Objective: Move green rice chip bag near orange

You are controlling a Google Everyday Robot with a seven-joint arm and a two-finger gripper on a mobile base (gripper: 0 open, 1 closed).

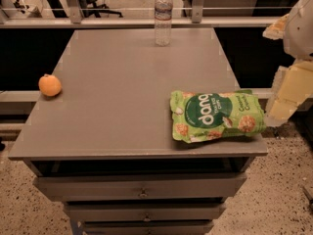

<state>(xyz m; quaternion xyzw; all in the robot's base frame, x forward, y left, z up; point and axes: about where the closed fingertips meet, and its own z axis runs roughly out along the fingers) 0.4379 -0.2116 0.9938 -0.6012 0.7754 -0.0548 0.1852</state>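
My gripper needs to move next to the green rice chip bag's middle (227, 114), beside the bag's "dang" label, and then close on the bag there.
The green rice chip bag (215, 115) lies flat near the front right corner of the grey table (122, 82), with its "dang" label facing up. The orange (50, 85) sits at the table's left edge, far from the bag. My gripper (282, 102) hangs off the table's right side. I cannot tell whether it touches the bag.
A clear water bottle (163, 16) stands at the back middle of the table. Drawers (142, 186) sit below the tabletop. A railing and an office chair are behind the table. My arm's white body (299, 26) is at the right edge.
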